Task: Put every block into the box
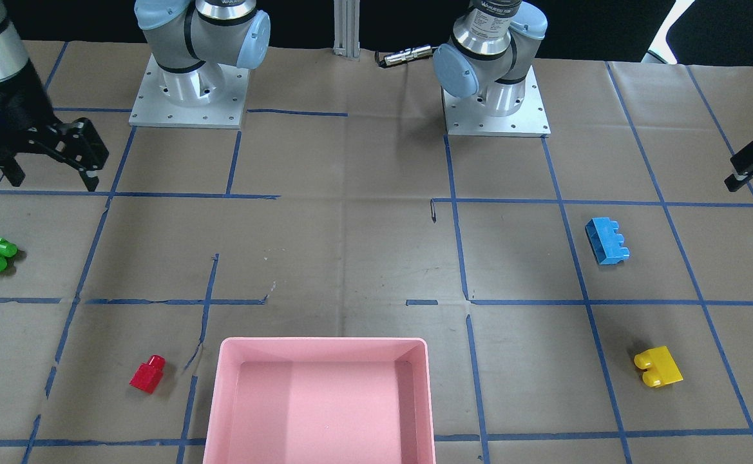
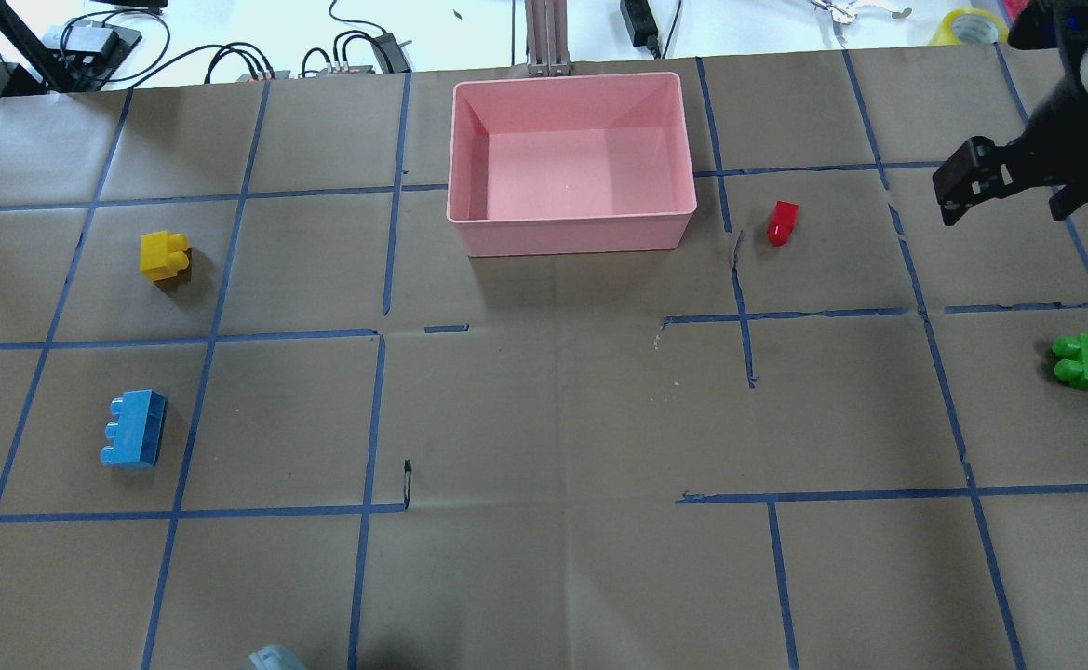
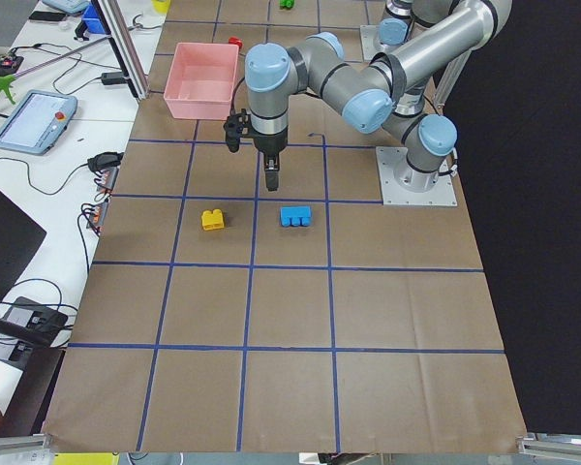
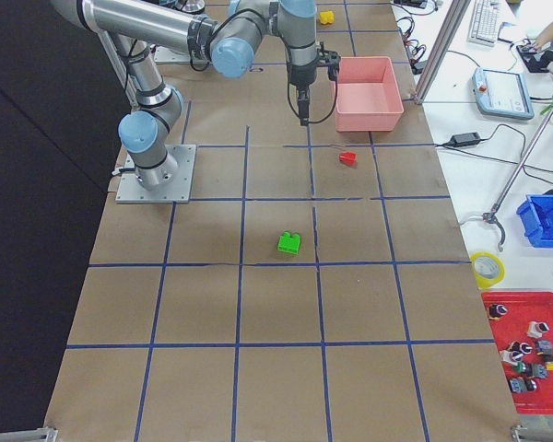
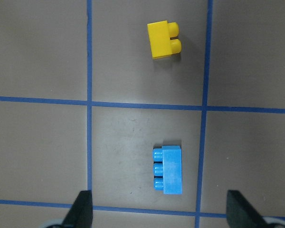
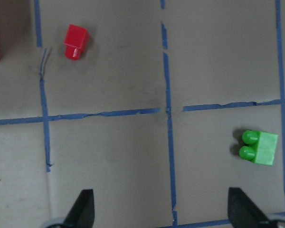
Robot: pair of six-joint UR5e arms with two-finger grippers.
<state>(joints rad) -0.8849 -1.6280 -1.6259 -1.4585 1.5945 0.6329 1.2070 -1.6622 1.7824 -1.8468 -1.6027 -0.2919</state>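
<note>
My left gripper moves to the blue block next and closes on the blue block's middle (image 1: 608, 241) (image 5: 168, 170), with its fingers across the knobs and the flat back.
The pink box (image 2: 571, 228) stands empty at the table's far middle edge. The red block (image 2: 782, 222) lies just to its right and the green block (image 2: 1085, 362) lies near the right edge. The yellow block (image 2: 164, 255) and the blue block (image 2: 134, 428) lie on the left side. My right gripper (image 2: 1004, 200) hangs open and empty above the table, between the red (image 6: 75, 42) and green (image 6: 259, 147) blocks. My left gripper (image 5: 160, 213) is open and empty, high above the table beside the blue block (image 5: 168, 170). The yellow block (image 5: 164, 39) lies beyond it.
Brown paper with a blue tape grid covers the table. The two arm bases (image 1: 189, 90) (image 1: 495, 96) stand at the robot's edge. Cables and tools (image 2: 357, 51) lie beyond the far edge behind the box. A small dark clip (image 2: 407, 482) lies mid-table.
</note>
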